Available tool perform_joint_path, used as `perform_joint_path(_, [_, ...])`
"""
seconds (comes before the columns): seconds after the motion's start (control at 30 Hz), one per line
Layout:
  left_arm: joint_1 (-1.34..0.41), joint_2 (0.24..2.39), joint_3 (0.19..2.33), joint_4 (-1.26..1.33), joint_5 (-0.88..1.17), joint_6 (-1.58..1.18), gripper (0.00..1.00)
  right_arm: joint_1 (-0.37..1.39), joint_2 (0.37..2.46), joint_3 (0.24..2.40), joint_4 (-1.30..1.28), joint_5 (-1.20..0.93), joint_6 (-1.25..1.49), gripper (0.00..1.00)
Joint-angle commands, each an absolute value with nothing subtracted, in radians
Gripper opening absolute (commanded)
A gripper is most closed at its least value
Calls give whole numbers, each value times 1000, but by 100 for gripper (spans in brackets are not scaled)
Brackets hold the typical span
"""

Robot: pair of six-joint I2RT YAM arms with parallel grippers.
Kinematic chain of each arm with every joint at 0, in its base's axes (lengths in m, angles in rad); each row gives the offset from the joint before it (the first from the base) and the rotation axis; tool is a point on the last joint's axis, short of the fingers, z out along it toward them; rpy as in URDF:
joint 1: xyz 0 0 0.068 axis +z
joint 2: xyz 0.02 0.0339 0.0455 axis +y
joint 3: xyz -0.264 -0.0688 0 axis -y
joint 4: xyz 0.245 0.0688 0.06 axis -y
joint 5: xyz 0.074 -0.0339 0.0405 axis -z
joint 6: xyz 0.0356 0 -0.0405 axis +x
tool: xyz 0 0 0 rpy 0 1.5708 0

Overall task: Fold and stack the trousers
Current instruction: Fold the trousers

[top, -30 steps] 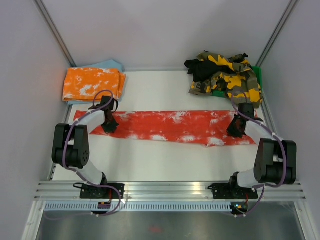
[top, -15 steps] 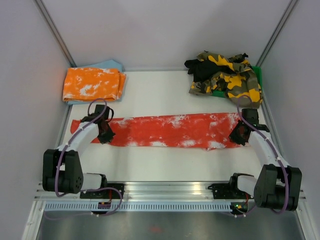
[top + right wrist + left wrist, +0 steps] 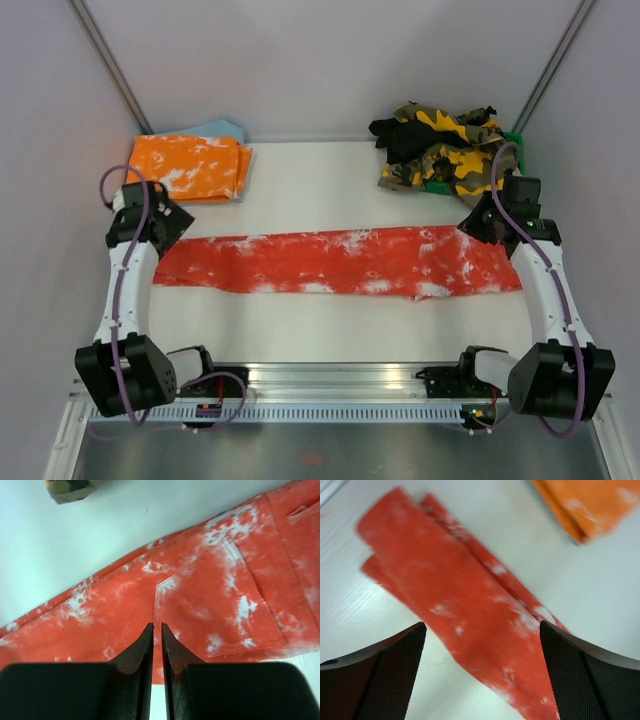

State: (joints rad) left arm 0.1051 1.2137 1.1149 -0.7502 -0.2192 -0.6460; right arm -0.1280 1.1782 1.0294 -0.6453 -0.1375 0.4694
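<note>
The trousers' top leg end is bunched over the bottom leg, so the left gripper needs to grab the top leg's near edge (image 3: 384,555) and flatten it before folding.
The red trousers (image 3: 340,262) with white splotches lie stretched flat in a long strip across the table's middle, folded lengthwise. My left gripper (image 3: 160,222) hovers just above and behind their left leg end (image 3: 470,600), wide open with nothing between its fingers (image 3: 395,670). At the right, my right gripper (image 3: 487,225) hangs over the waist end, where a back pocket (image 3: 210,595) shows. Its jaws stand only a narrow crack apart, and no cloth is between them (image 3: 157,625).
A folded orange-and-white pair (image 3: 185,168) (image 3: 592,502) rests on a light blue cloth (image 3: 222,130) at the back left. A heap of yellow-green camouflage (image 3: 455,150) (image 3: 70,489) and black trousers (image 3: 405,135) fills a green bin (image 3: 514,145) at the back right. Grey walls close both sides.
Both grippers let go of the red trousers and rose off them, moving back, the left one also outward. The left jaws swung wide open; the right parted slightly. The trousers shifted slightly toward the front.
</note>
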Motion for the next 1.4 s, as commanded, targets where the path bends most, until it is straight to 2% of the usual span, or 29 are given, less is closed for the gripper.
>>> perform_joint_path(0.0, [312, 1192, 956, -706, -80, -723, 100, -114, 1192, 1035, -646, -242, 442, 17])
perform_joint_path(0.03, [396, 1192, 936, -659, -48, -724, 100, -106, 1192, 1032, -644, -247, 445, 17])
perform_joint_path(0.13, [500, 1212, 876, -579, 64, -732, 100, -69, 1196, 1025, -640, -238, 452, 19])
perform_joint_path(0.3, [620, 1238, 801, -473, 201, -747, 100, -5, 1223, 1035, -646, -210, 471, 20])
perform_joint_path(0.6, [684, 1261, 724, -379, 154, -689, 85, 57, 1278, 1046, -652, -153, 494, 20])
perform_joint_path(0.7, [684, 1290, 735, -365, 120, -687, 72, 66, 1282, 1048, -652, -141, 500, 20])
perform_joint_path(0.73, [684, 1298, 739, -359, 118, -692, 59, 67, 1282, 1046, -652, -135, 502, 20])
perform_joint_path(0.77, [686, 1307, 741, -356, 117, -696, 51, 67, 1282, 1045, -652, -130, 500, 20])
perform_joint_path(0.8, [686, 1322, 742, -342, 120, -703, 35, 69, 1282, 1045, -652, -123, 499, 20])
perform_joint_path(0.9, [686, 1348, 745, -325, 132, -712, 22, 69, 1290, 1046, -658, -109, 494, 20])
perform_joint_path(0.93, [686, 1368, 750, -325, 130, -710, 20, 69, 1296, 1049, -660, -109, 491, 20])
perform_joint_path(1.0, [684, 1379, 758, -340, 127, -700, 21, 69, 1301, 1052, -660, -107, 489, 20])
perform_joint_path(1.07, [684, 1367, 762, -365, 109, -689, 26, 68, 1307, 1058, -660, -109, 489, 20])
perform_joint_path(1.17, [684, 1318, 753, -367, 80, -667, 48, 69, 1315, 1063, -657, -117, 486, 20])
perform_joint_path(1.37, [684, 1388, 739, -302, 132, -675, 49, 69, 1331, 1065, -650, -126, 482, 21])
